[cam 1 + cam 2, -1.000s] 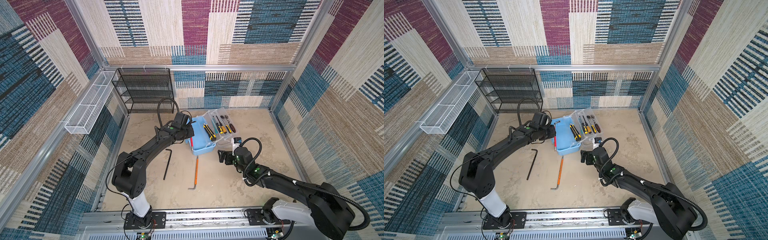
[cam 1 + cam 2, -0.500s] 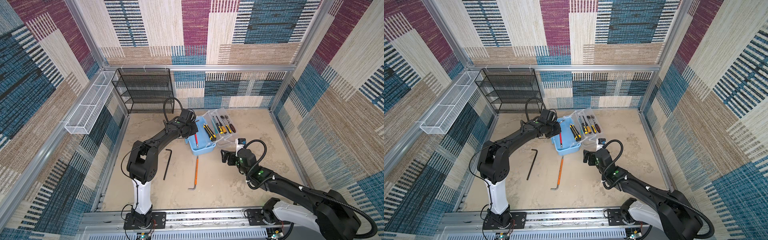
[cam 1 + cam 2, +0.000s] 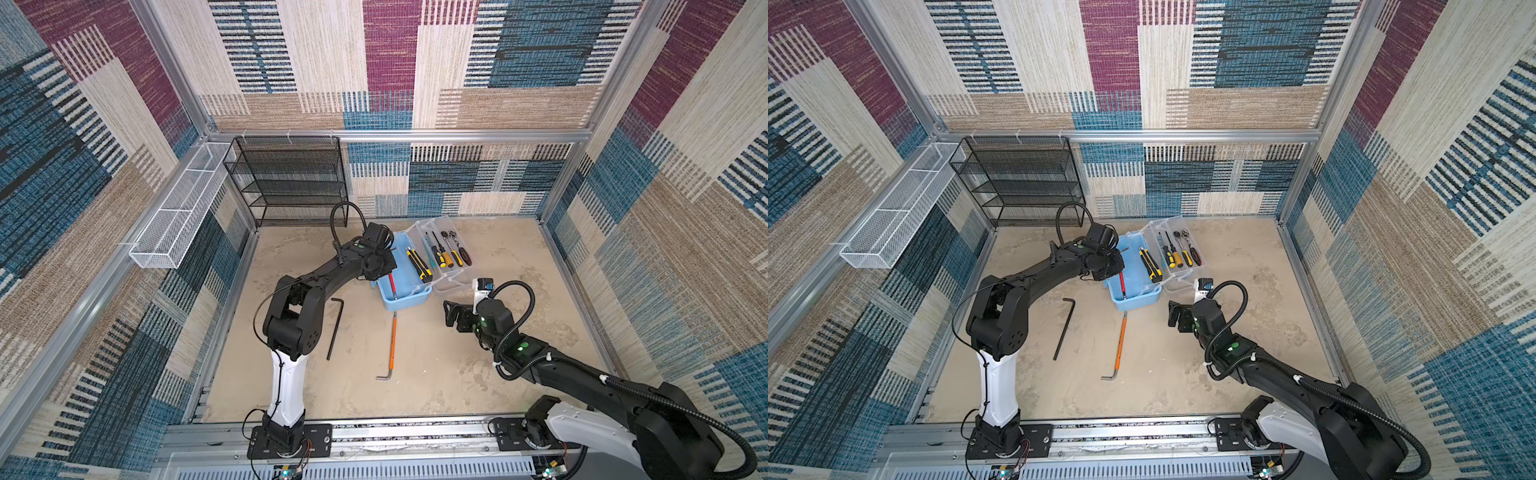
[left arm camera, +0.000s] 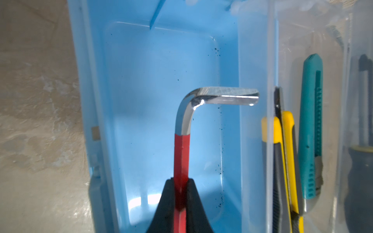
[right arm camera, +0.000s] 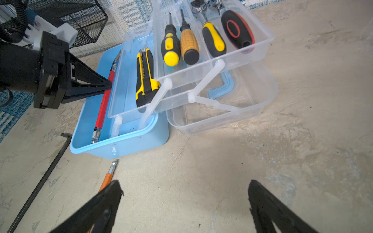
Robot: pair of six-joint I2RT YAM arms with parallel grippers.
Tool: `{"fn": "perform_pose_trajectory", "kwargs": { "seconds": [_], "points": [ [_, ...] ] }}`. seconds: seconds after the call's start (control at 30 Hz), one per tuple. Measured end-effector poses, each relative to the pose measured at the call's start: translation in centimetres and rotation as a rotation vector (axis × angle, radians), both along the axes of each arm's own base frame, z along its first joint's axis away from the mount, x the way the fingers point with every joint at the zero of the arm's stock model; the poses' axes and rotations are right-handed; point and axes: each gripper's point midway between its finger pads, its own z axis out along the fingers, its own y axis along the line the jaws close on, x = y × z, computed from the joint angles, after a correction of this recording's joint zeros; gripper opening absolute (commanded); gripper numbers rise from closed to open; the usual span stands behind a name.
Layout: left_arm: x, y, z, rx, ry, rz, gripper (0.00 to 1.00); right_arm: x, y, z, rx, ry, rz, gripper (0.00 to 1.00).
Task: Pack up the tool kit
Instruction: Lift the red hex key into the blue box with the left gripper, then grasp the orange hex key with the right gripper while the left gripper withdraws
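Observation:
The robot's right gripper should next go to the orange hex key in front of the blue box and close on the middle of its sleeve (image 3: 392,345).
The tool kit's light-blue box (image 3: 402,302) stands open, its clear trays (image 3: 446,266) fanned out to the right. My left gripper (image 4: 181,181) is shut on a red-sleeved hex key (image 4: 181,153) and holds it inside the blue box; both top views show the key (image 3: 1122,286) slanting toward the box's front wall. A yellow-black knife (image 5: 144,80), screwdrivers (image 5: 179,46) and a ratchet (image 5: 238,30) lie in the trays. An orange hex key (image 3: 392,345) and a black hex key (image 3: 336,328) lie on the floor. My right gripper (image 5: 184,187) hangs open over bare floor in front of the trays.
A black wire-mesh rack (image 3: 291,183) stands against the back wall at the left. A long white mesh basket (image 3: 183,208) hangs on the left wall. The orange hex key's tip (image 5: 114,163) lies just before the box's front wall, close to my right gripper's finger (image 5: 113,191).
My left gripper has carried the red hex key from beside the box's left wall to over its inside. My right gripper has shifted slightly right, still open.

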Motion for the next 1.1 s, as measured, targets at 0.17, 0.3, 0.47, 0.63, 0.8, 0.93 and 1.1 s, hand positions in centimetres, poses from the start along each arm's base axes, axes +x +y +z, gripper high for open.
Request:
{"fn": "perform_pose_trajectory", "kwargs": {
  "seconds": [0.17,0.3,0.47,0.63,0.8,0.93,1.1],
  "points": [
    [-0.2,0.1,-0.3,0.005,0.014,0.003,0.17,0.0,-0.1,0.0,0.0,0.001,-0.002,1.0],
    [-0.4,-0.1,-0.2,-0.008,0.022,0.004,0.34,0.0,0.0,0.0,-0.002,0.002,0.002,0.99],
    [-0.5,-0.5,0.5,-0.036,0.019,0.0,0.46,0.4,0.6,0.6,-0.01,-0.001,0.026,0.94],
    [-0.8,-0.7,2.1,-0.073,-0.019,-0.014,0.53,0.5,1.5,1.0,0.002,0.006,0.063,0.86],
    [-1.5,-0.4,4.7,-0.102,-0.09,-0.024,0.66,-0.2,3.0,0.5,0.026,0.037,0.114,0.81],
    [-2.6,0.6,5.6,-0.079,-0.137,-0.032,0.76,-1.1,5.3,0.3,0.038,0.064,0.169,0.79],
    [-5.5,3.9,3.9,0.021,-0.131,-0.008,0.78,-1.9,8.4,-0.4,0.038,0.112,0.221,0.76]
  ]
}}
